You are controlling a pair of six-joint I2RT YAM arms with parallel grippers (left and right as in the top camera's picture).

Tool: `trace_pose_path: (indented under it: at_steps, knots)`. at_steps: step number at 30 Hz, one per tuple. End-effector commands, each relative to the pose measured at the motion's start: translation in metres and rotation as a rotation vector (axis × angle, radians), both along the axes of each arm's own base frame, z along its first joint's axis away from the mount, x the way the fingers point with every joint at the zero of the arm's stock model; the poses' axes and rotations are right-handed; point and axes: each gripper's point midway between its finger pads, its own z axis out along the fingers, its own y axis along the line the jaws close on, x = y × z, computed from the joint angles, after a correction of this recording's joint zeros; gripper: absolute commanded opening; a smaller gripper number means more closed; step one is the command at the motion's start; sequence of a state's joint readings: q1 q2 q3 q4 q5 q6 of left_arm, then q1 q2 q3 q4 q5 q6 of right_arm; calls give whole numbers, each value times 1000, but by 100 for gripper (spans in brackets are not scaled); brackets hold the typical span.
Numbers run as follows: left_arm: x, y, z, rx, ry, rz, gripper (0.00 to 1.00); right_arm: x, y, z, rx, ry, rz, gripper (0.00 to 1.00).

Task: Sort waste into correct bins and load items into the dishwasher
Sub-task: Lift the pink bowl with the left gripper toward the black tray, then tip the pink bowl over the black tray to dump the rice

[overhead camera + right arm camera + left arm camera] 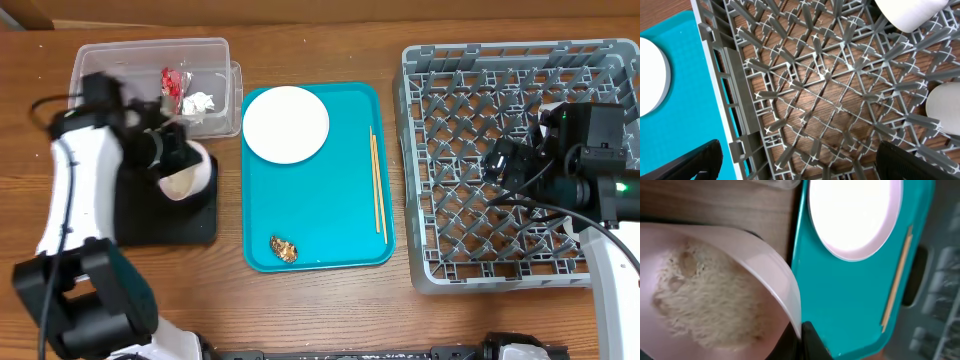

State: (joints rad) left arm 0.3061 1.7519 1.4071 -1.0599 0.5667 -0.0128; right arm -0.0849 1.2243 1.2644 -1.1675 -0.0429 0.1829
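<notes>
My left gripper has the pink bowl. It will set the bowl down on the teal tray (pixel 327 198) (pixel 857 283) between the brown food scrap and the chopsticks.
My left gripper (pixel 802 330) is shut on the rim of a pink bowl (pixel 715 280) with a heap of rice inside. The bowl (pixel 186 172) hangs tilted over the black tray (pixel 170 222). Behind it, the clear tub (pixel 110 62) holds a red wrapper (pixel 172 80) and a white tissue (pixel 199 103). The white plate (pixel 286 124), the chopsticks (pixel 376 180) and a brown food scrap (pixel 284 248) lie on the teal tray (pixel 330 215). My right gripper (pixel 800 165) hangs open over the left part of the grey dish rack (pixel 470 120), with nothing between its fingers.
Two white rounded dishes (pixel 910 12) (pixel 945 112) sit in the rack near my right gripper, both only partly in view. The rack's upright pegs (pixel 827 75) stand below the open fingers. Bare wooden table (pixel 330 300) runs along the front edge.
</notes>
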Motion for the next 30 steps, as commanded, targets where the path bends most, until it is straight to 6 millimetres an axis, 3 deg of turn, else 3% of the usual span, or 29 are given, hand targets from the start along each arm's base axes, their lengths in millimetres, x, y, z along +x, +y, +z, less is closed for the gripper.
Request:
trace_pose_path:
  at_steps: [1,6,12,18,30]
  knots:
    - [-3,-5,18,-217,-157,-48,4,1,-5,0,-21,0,-13,100]
    - [-8,10,19,-418,-300,-5,4,1,-5,-1,-20,1,-13,100]
    - [-20,20,48,-645,-544,6,4,0,-5,-1,-21,2,-13,100]
    - [-22,34,51,-660,-576,49,4,0,-5,-1,-21,2,-13,100]
    - [-22,35,51,-658,-578,52,4,0,-5,-1,-20,4,-13,100]
